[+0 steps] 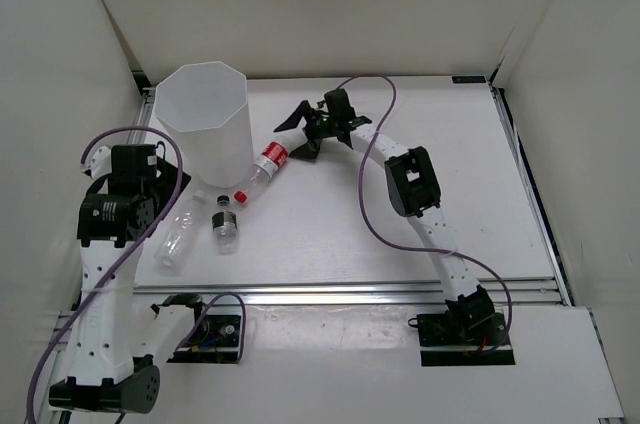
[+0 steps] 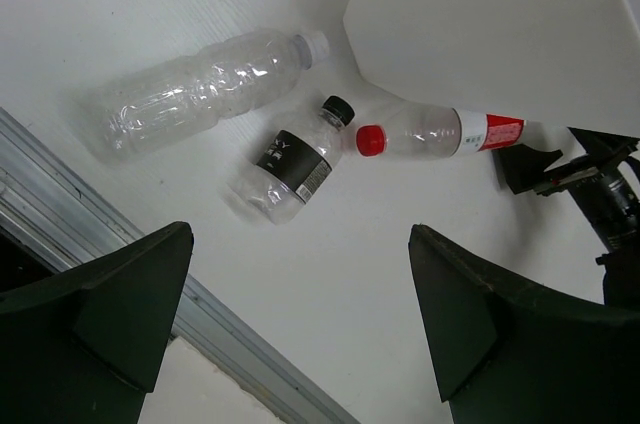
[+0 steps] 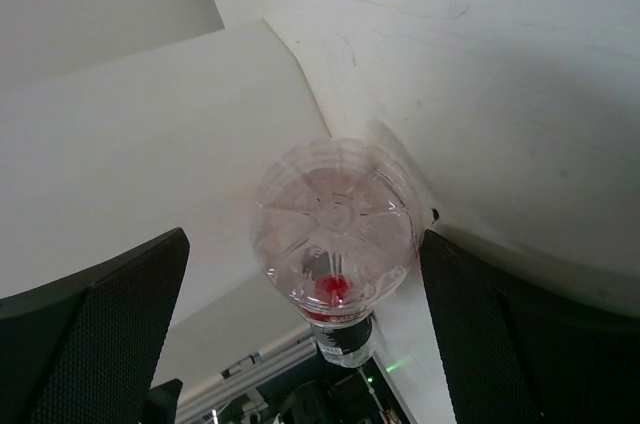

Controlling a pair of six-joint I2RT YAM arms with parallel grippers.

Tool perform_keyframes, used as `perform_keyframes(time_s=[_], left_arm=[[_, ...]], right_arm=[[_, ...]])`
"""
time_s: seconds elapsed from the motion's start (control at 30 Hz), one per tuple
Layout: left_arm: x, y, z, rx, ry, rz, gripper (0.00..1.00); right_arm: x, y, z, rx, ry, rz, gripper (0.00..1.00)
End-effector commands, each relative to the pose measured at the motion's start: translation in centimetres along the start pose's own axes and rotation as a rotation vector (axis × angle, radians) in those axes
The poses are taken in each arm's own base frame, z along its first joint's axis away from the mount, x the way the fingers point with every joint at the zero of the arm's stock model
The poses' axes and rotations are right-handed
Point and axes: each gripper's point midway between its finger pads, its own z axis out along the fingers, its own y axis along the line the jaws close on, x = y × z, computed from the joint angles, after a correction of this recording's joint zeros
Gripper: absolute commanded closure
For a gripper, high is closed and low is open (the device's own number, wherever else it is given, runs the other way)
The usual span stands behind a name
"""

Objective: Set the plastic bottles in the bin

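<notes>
Next, I move my right gripper's open fingers forward, as they reach only the base of the red-label bottle, and close them around the red label (image 1: 274, 155) before I lift.
The white faceted bin (image 1: 205, 119) stands at the back left. The red-label bottle (image 1: 262, 169) lies against its foot, red cap toward the front. My right gripper (image 1: 297, 134) is open at this bottle's base; in the right wrist view the base (image 3: 335, 224) sits between the spread fingers, untouched. The black-label bottle (image 1: 226, 224) and a clear unlabelled bottle (image 1: 178, 234) with a white cap lie in front of the bin. My left gripper (image 2: 300, 244) is open and empty, above the table short of the black-label bottle (image 2: 290, 164). The blue-label bottle is out of view.
An aluminium rail (image 1: 350, 289) runs along the table's front edge and shows under the left fingers (image 2: 100, 214). White walls close in the table on the left, back and right. Purple cables loop off both arms.
</notes>
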Motion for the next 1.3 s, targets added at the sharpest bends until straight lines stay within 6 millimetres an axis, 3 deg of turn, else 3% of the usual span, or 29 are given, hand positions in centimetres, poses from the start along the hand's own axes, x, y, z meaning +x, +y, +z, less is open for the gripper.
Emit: perform_keyframes(time_s=[0.0,0.27,0.33,0.4,0.43,0.5,0.6,0.67,0.7,0.73,0.83,0.93,1.07,1.27], left_arm=[[-0.3,-0.1,0.2,-0.025,0.004,-0.005,0.0],[1.4,-0.7,1.8,-0.007,0.052,-0.079,0.0],[1.4,-0.8,1.5,0.008,0.053,-0.092,0.0],[1.4,-0.8,1.4,0.017,0.046,-0.096,0.0],[1.3,-0.8,1.1,0.028,0.039,-0.1,0.0],[1.1,-0.9,0.9,0.045,0.028,-0.097,0.0],[0.8,-1.1,0.1,0.069,0.024,-0.078,0.0],[0.8,-1.1,-0.3,0.076,0.031,-0.055,0.0],[0.7,-1.0,-0.5,0.084,0.025,-0.045,0.0],[0.9,-0.7,-0.5,0.075,0.032,-0.042,0.0],[1.3,-0.7,-0.8,0.096,0.045,-0.024,0.0],[1.9,-0.3,-0.6,0.094,0.058,0.001,0.0],[2.3,-0.2,-0.1,0.095,0.071,0.022,0.0],[2.7,-0.8,1.3,0.099,0.079,0.032,0.0]], right_arm=[[1.5,-4.0,2.1,0.061,0.064,0.058,0.0],[1.8,-4.2,2.8,0.055,0.087,-0.02,0.0],[1.9,-4.6,2.8,0.062,0.089,-0.014,0.06],[1.9,-4.9,2.9,0.062,0.089,-0.014,0.34],[1.8,-4.8,2.9,0.056,0.087,-0.02,0.34],[1.9,-5.0,2.9,0.058,0.088,-0.026,0.44],[2.1,-5.0,2.8,0.058,0.088,-0.026,0.47],[2.2,-4.6,2.7,0.037,0.099,-0.042,0.4],[2.2,-4.6,2.7,0.037,0.099,-0.042,0.24],[2.1,-4.3,2.7,0.03,0.097,-0.064,0.16],[2.5,-4.5,3.3,0.021,0.104,-0.096,0.02],[3.7,-3.3,3.7,0.006,0.118,-0.153,0.01],[5.1,-3.6,3.9,0.033,0.13,-0.248,0.01],[6.3,-4.2,3.0,0.091,0.159,-0.322,0.18]])
